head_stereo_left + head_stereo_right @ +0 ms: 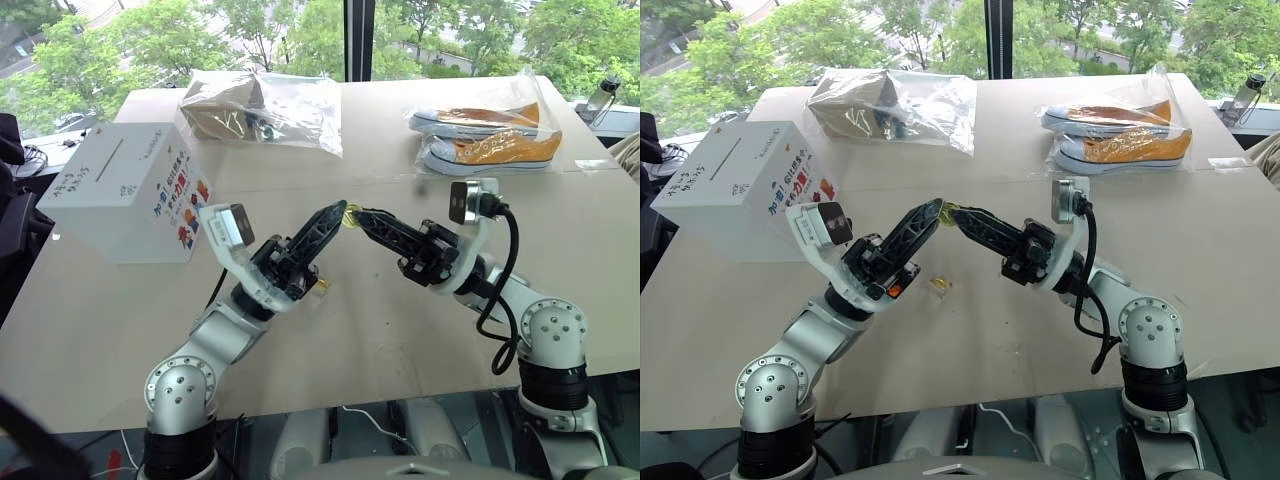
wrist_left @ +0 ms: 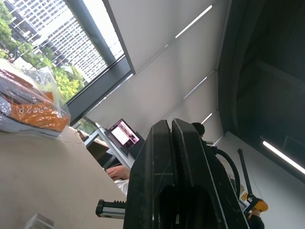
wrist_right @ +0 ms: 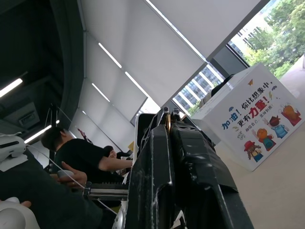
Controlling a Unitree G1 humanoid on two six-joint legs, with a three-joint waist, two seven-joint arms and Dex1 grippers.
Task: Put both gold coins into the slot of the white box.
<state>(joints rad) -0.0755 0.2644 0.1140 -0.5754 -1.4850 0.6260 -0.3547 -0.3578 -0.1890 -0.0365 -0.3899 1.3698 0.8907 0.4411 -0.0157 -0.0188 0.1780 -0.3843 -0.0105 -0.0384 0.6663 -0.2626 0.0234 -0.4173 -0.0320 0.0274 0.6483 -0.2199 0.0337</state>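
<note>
Left fingers grip just the gold coin's rim; they should reopen and take the coin (image 1: 351,216) deeper before my right gripper opens.
My two grippers meet tip to tip in the air above the middle of the table. The right gripper (image 1: 360,217) is shut on a gold coin (image 1: 948,211), whose thin gold edge shows between its fingertips (image 3: 167,121). The left gripper (image 1: 337,211) is shut, its tips against that coin; I cannot tell whether it grips it. On the table below lies a small gold-tinted piece (image 1: 939,286); whether it is the other coin I cannot tell. The white box (image 1: 120,190) stands at the far left with its slot (image 1: 105,160) on the top face.
A clear bag of brown items (image 1: 260,110) lies at the back left and a clear bag of orange shoes (image 1: 490,135) at the back right. A small clear holder (image 2: 38,222) sits on the tan table (image 1: 400,330). A person (image 3: 71,157) sits nearby.
</note>
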